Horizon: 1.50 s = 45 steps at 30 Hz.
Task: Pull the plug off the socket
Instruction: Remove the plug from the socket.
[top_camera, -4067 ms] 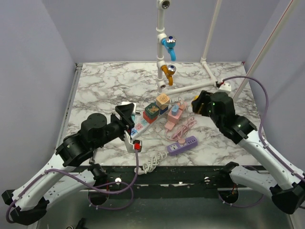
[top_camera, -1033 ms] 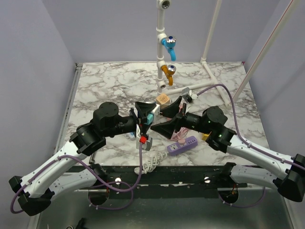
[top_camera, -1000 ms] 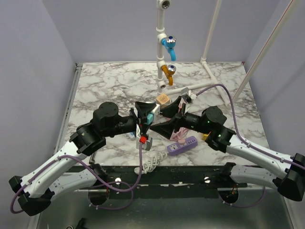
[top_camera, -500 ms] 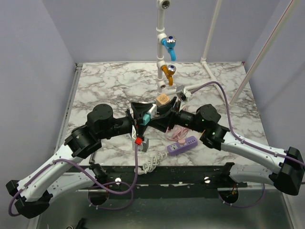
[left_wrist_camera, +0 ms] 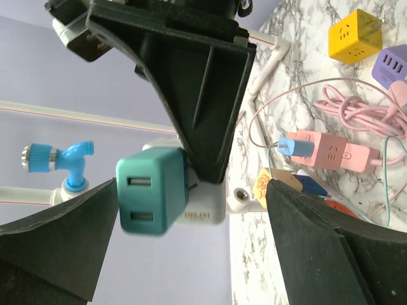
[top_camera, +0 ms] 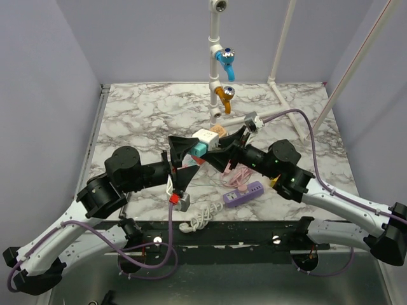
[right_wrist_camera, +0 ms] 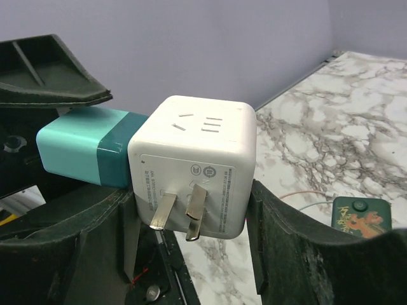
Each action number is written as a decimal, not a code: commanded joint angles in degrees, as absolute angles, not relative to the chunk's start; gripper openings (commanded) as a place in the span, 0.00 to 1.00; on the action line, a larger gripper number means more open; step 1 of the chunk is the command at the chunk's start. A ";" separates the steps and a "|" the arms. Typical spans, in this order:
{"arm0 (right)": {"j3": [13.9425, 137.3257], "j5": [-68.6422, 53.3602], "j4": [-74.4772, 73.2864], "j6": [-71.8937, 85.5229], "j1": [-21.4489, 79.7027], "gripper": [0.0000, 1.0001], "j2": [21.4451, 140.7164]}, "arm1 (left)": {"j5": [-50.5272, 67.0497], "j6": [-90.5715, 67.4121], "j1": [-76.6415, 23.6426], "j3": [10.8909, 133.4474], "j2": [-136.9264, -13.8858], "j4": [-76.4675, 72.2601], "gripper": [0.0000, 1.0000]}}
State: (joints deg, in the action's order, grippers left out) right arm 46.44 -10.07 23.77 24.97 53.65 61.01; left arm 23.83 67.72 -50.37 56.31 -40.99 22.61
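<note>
The teal plug sits off-centre and at a slant to my open left gripper, so next I line that gripper up squarely with the plug and grip its sides (left_wrist_camera: 174, 184) before pulling.
A white cube socket (right_wrist_camera: 191, 165) is held off the table with my right gripper (right_wrist_camera: 191, 222) shut on its sides, its three metal prongs pointing at the camera. The teal plug (right_wrist_camera: 82, 155) sticks out of the cube's left face, still joined to it. From above, the socket (top_camera: 205, 136) and the plug (top_camera: 199, 149) hang over the table's middle. My left gripper (left_wrist_camera: 191, 219) is open wide. The teal plug (left_wrist_camera: 151, 198) sits between its fingers (left_wrist_camera: 57, 241) and touches neither. In that view the right gripper's black finger covers part of the socket (left_wrist_camera: 206, 206).
Under the grippers lie a pink power strip with coiled pink cable (top_camera: 236, 173), a purple power strip (top_camera: 243, 193), coloured cube sockets (top_camera: 218, 130) and a white strip with a red cube socket on it. A white pipe with blue and orange taps (top_camera: 222, 63) stands behind. A yellow cube (left_wrist_camera: 355, 35) sits farther right.
My left gripper has opened, let go of the teal plug and drawn back toward the near left. The right gripper has moved left, risen and taken the socket, with the plug still attached.
</note>
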 commanded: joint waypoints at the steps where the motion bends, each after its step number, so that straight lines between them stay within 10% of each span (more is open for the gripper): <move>1: 46.50 -3.89 19.31 20.28 53.66 0.01 57.51 | 23.18 68.38 -50.77 55.57 -37.69 25.24 0.98; 13: 50.04 -3.41 13.36 15.45 53.70 0.01 58.80 | 20.57 68.12 -50.72 59.86 -42.08 27.58 0.95; 45: 52.83 9.10 7.86 14.72 56.98 0.01 61.24 | 10.27 73.76 -53.96 59.50 -47.06 22.68 0.00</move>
State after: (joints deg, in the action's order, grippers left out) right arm 51.70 3.53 7.20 14.68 56.69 61.52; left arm 11.25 73.67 -53.06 59.55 -48.36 25.96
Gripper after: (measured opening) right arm 0.641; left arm 0.369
